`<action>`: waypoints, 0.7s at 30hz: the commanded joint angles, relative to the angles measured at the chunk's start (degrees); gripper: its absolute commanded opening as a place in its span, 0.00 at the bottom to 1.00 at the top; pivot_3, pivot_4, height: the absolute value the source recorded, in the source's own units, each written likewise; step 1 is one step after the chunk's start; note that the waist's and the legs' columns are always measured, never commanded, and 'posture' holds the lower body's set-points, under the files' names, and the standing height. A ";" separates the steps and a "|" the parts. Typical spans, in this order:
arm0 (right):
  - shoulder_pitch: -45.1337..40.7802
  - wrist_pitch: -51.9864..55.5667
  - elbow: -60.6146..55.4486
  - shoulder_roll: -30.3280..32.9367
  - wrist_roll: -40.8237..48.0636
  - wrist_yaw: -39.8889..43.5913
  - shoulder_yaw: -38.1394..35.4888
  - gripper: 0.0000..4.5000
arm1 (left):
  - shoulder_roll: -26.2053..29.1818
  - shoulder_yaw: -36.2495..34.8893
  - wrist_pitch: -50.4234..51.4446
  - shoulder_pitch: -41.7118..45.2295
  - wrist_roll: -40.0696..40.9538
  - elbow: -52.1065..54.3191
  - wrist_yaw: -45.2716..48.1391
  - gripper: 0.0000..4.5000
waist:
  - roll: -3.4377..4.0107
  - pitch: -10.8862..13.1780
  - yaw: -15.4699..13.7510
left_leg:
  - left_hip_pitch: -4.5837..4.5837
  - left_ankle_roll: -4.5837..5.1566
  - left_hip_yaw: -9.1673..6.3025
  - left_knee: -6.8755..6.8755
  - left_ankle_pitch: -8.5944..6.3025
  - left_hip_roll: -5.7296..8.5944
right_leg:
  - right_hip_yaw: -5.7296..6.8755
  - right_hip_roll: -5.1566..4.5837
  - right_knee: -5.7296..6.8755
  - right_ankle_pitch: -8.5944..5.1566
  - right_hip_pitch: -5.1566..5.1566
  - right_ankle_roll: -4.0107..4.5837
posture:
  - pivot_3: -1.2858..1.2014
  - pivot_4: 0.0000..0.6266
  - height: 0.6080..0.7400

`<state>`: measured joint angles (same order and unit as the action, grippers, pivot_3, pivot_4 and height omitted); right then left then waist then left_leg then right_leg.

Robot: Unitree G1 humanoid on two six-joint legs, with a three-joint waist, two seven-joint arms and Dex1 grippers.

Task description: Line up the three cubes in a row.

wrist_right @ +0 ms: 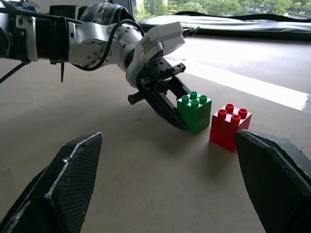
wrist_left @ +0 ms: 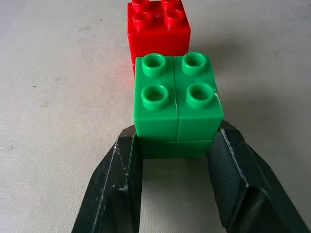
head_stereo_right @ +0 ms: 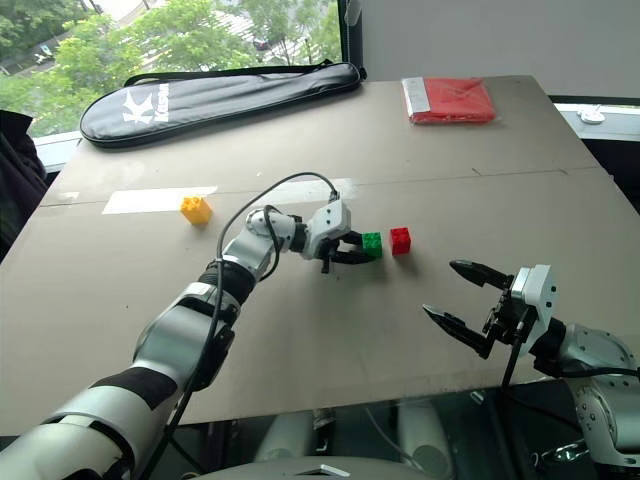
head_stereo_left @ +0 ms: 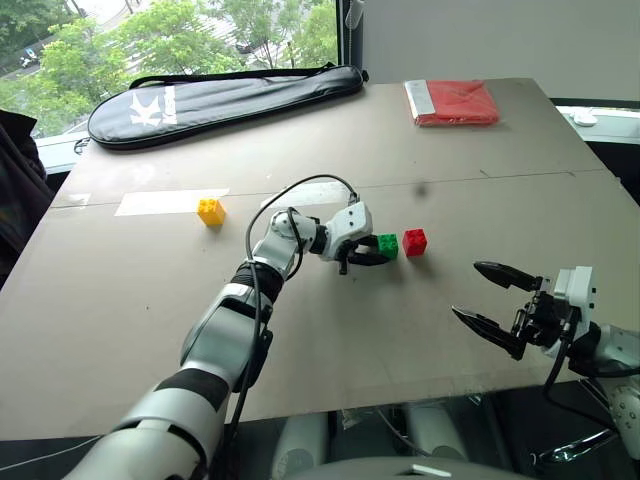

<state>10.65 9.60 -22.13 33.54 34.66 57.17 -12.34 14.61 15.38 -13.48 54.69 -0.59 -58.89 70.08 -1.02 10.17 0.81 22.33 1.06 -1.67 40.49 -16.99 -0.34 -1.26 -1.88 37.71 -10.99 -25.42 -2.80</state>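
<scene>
My left gripper is to set the green cube down a cube's width from the red cube (head_stereo_left: pixel 374 249) (wrist_left: pixel 166 187), on the side towards the yellow cube. The green cube is now near the table's middle.
My left gripper (head_stereo_left: pixel 372 256) is shut on the green cube (head_stereo_left: pixel 387 245) near the middle of the table, with one black finger (wrist_left: pixel 119 189) pressed on each side of it. The cube's base looks to rest on the tabletop. The red cube (head_stereo_left: pixel 415 241) stands just to its right, a narrow gap between them (wrist_right: pixel 228 126). Far off to the left, the yellow cube (head_stereo_left: pixel 210 211) sits alone beside a white tape strip. My right gripper (head_stereo_left: pixel 466 290) hovers open near the table's front right edge, pointing towards the green and red cubes, nothing between its fingers.
A long black racket bag (head_stereo_left: pixel 225 100) lies along the table's far left edge. A flat red packet (head_stereo_left: pixel 452 102) sits at the far right. A white tape strip (head_stereo_left: pixel 165 202) runs left of the yellow cube. The table's front edge (head_stereo_left: pixel 400 400) is close below my arms.
</scene>
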 commanded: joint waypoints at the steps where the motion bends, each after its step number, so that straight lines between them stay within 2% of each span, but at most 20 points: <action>1: -0.43 -1.12 -1.71 0.63 0.97 0.02 -1.91 1.00 | 2.37 -0.78 -0.72 -0.16 -1.68 -1.56 -0.88 0.29 | 0.00 0.00 0.10 | 0.00 0.00 0.00 0.00 0.00 0.00 | 0.00 0.00 0.00 0.00 0.00 0.00 | 0.52 0.24 0.70; 21: -1.02 -0.62 -1.72 1.41 1.60 0.31 -1.47 1.00 | 3.32 -2.46 2.79 -1.66 -1.28 -0.81 5.82 0.29 | -0.01 0.00 0.06 | -0.22 0.00 0.07 -0.02 0.00 -0.02 | -0.08 0.03 0.06 -0.01 0.13 0.01 | 0.52 0.24 0.70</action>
<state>9.72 9.69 -22.12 34.55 35.43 57.46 -12.34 17.19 12.01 -11.47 54.25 -0.57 -59.49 75.14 -1.02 10.17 0.87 22.11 1.06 -1.60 40.48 -16.99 -0.35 -1.35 -1.84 37.77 -11.00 -25.29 -2.79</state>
